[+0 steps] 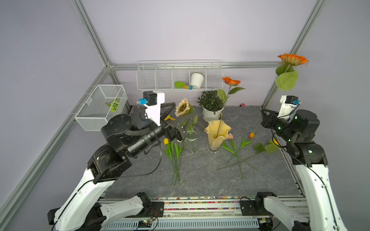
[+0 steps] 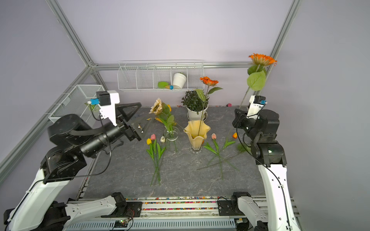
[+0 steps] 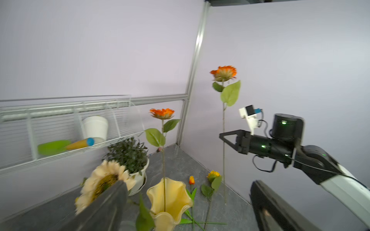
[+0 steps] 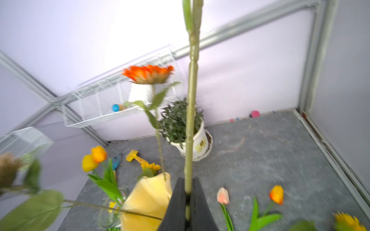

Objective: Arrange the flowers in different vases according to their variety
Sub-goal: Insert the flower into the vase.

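I should release the orange flower from my right gripper inside the pale-yellow vase (image 1: 214, 135) (image 4: 151, 203), next to the stem of the other orange flower.
My right gripper (image 4: 188, 192) is shut on the stem of an orange flower (image 1: 293, 59), held upright at the back right. The pale-yellow vase (image 1: 217, 132) stands mid-table with another orange flower (image 1: 231, 80) in it. To its left is the clear vase (image 2: 171, 137); tulips with green leaves rise from it, and a cream sunflower (image 2: 156, 106) leans out over it from the yellow vase. My left gripper (image 2: 147, 112) hangs open just left of that sunflower, holding nothing. Tulips (image 2: 153, 137) lie in front of the clear vase. More tulips (image 1: 230, 136) and a yellow sunflower (image 1: 275, 142) lie to the right.
A leafy potted plant (image 1: 212, 104) stands behind the yellow vase. A wire rack (image 1: 215, 80) on the back wall holds a white pot (image 1: 197, 80). A wire basket (image 1: 90, 120) hangs at the left. A yellow toy (image 1: 169, 118) lies under the left gripper.
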Motion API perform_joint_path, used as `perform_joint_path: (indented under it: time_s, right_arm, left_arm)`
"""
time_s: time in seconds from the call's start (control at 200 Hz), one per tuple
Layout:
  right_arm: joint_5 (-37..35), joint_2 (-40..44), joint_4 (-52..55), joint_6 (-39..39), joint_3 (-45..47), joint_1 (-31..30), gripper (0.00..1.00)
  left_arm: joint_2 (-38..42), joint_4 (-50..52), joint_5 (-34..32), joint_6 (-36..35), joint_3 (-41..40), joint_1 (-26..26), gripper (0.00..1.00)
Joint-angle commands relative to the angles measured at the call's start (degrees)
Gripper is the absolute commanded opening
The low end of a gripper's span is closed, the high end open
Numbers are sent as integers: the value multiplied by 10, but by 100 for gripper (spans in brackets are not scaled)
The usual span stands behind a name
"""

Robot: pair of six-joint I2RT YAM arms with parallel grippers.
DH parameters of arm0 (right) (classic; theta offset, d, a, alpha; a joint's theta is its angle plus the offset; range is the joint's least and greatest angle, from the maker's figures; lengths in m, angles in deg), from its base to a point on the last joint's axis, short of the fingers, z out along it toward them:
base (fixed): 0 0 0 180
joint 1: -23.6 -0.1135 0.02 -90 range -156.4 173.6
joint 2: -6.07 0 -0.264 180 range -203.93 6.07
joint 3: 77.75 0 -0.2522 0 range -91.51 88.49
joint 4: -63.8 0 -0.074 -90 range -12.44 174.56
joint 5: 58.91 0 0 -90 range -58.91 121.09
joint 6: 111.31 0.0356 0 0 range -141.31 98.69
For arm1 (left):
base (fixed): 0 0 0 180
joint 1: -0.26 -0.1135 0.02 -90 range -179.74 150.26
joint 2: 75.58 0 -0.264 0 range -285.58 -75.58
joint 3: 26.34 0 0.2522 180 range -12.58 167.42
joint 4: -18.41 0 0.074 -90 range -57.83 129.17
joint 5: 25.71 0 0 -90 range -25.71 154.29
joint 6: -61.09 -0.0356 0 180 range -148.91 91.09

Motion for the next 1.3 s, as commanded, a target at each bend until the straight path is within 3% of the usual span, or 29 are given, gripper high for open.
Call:
perform_joint_path:
  time_s: [0.0, 0.105, 0.175, 0.445, 0.64, 0.785, 1.055, 1.19, 1.295]
  right_arm:
    - [-2, -11, -18, -20, -42, -49, 0]
    - [-4, -43, -35, -20, -100, -99, 0]
    - [-7, -73, -49, -27, -131, -131, 0]
    - [-22, -199, -139, -62, -189, -211, 0]
    - [-45, -256, -192, -81, -151, -234, 0]
    - [-76, -266, -260, -105, -66, -249, 0]
    - [-101, -270, -324, -115, 42, -258, 0]
    - [-104, -251, -300, -115, 71, -260, 39]
    - [-110, -232, -256, -113, 76, -261, 55]
  left_arm:
    - [19, 55, -139, 54, -50, 1, 100]
    - [36, 89, -190, 109, -89, -9, 100]
    - [41, 108, -180, 155, -116, -39, 100]
    - [83, 18, 80, 294, -322, -258, 100]
    - [99, -95, 176, 371, -467, -352, 99]
    - [92, -158, 203, 408, -538, -378, 95]
    - [43, -175, 198, 438, -576, -379, 85]
    - [27, -179, 198, 448, -591, -379, 78]
    - [17, -182, 198, 456, -602, -379, 75]
